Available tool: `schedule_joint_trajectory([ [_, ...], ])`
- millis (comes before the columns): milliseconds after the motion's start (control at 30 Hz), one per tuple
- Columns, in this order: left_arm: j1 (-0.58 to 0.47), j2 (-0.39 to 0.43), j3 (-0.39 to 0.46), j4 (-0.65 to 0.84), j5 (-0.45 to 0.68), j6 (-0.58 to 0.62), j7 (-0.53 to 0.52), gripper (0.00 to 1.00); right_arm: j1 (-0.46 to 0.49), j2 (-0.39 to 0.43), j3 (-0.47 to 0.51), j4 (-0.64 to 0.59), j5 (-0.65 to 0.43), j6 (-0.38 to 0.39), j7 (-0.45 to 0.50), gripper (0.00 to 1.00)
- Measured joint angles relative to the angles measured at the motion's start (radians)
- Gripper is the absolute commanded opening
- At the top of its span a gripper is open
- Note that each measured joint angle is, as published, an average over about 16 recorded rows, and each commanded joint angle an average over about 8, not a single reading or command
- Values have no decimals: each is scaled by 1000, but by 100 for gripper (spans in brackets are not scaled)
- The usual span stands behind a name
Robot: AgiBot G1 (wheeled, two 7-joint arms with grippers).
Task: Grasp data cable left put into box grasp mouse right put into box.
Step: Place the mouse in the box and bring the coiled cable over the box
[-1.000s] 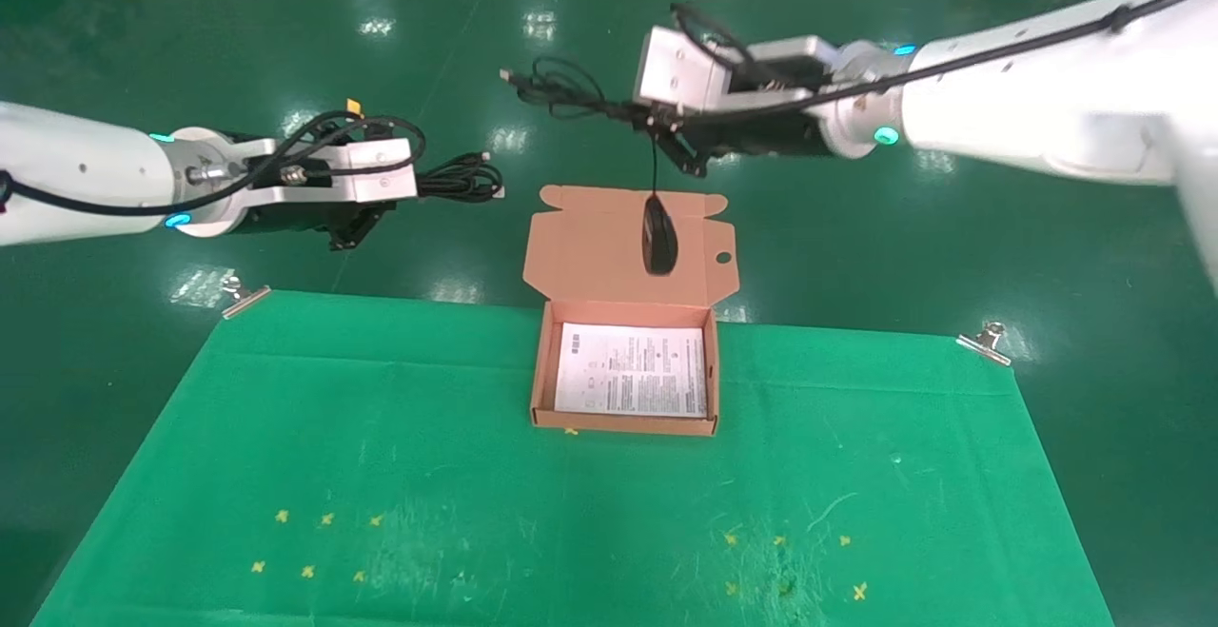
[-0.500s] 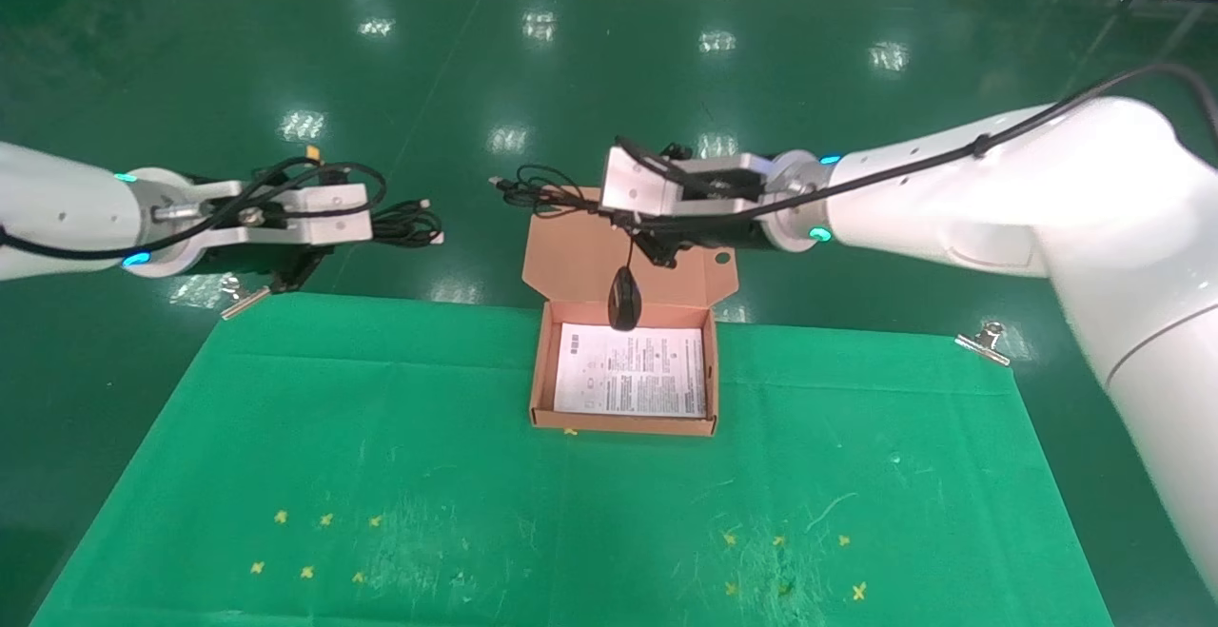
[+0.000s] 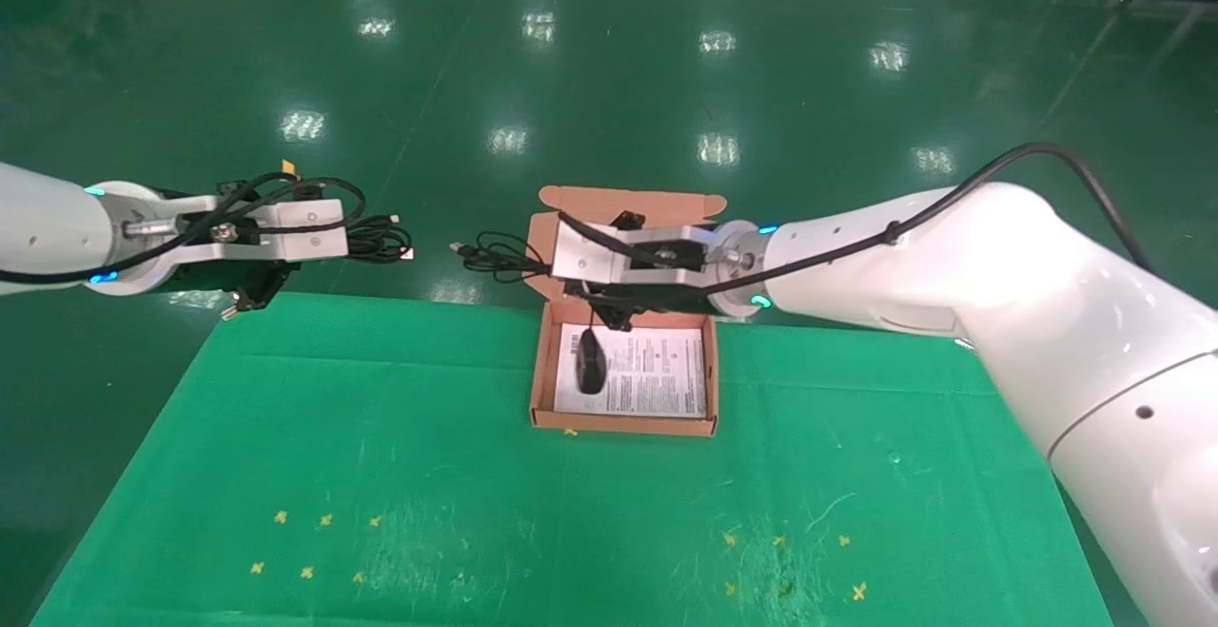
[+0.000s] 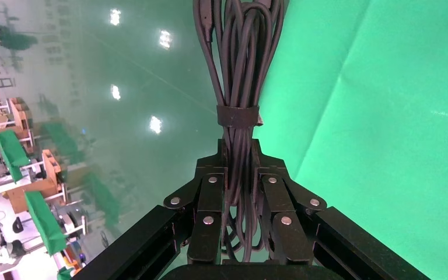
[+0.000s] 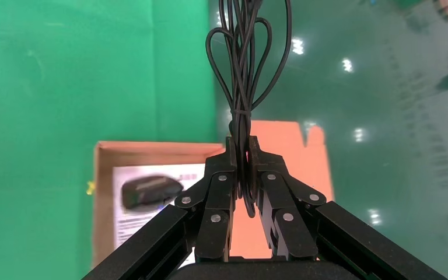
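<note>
Next, I release the mouse's bundled cord, now held over the box's far edge, from my right gripper on the printed sheet's far corner (image 3: 676, 351), across from the hanging mouse.
The orange-pink box (image 3: 623, 425) stands open at the far middle of the green cloth, lid flap (image 3: 633, 204) back, a white printed sheet (image 3: 657, 375) inside. My right gripper (image 5: 240, 143) hovers over the box's far edge (image 3: 571, 275), shut on the mouse's bundled cord (image 3: 495, 256). The black mouse (image 3: 591, 365) hangs from that cord, in the air above the left part of the sheet; it also shows in the right wrist view (image 5: 150, 191). My left gripper (image 4: 237, 149) is shut on the looped data cable (image 4: 237, 70), held in the air left of the box (image 3: 376, 244).
The green cloth (image 3: 476, 484) covers the table, with yellow cross marks near the front left (image 3: 314, 541) and front right (image 3: 790, 560). A metal clip (image 3: 233, 305) holds its far left corner. Shiny green floor lies beyond the far edge.
My right gripper has come down and nearer, carrying the mouse from in front of the lid to hang above the box. My left gripper has sunk and drifted left with the data cable.
</note>
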Motion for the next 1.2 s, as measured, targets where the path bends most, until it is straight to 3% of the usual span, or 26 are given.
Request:
schedule_joint_trajectory([
  [567,3,-2,0,-11,5,4,-9,0,-19,0,-217,-92,63,69,246,0],
  [600,3,-2,0,-11,5,4,-9,0,-19,0,-228,-96,64,70,258,5],
  [833,4,-2,0,-12,5,5,-9,0,-16,6,-277,-99,72,74,308,92],
  [867,4,-2,1,-11,5,4,-8,0,-16,8,-282,-97,73,75,312,100],
  [1200,22,42,11,45,-35,-57,59,0,-11,48,-298,-61,82,68,325,100],
])
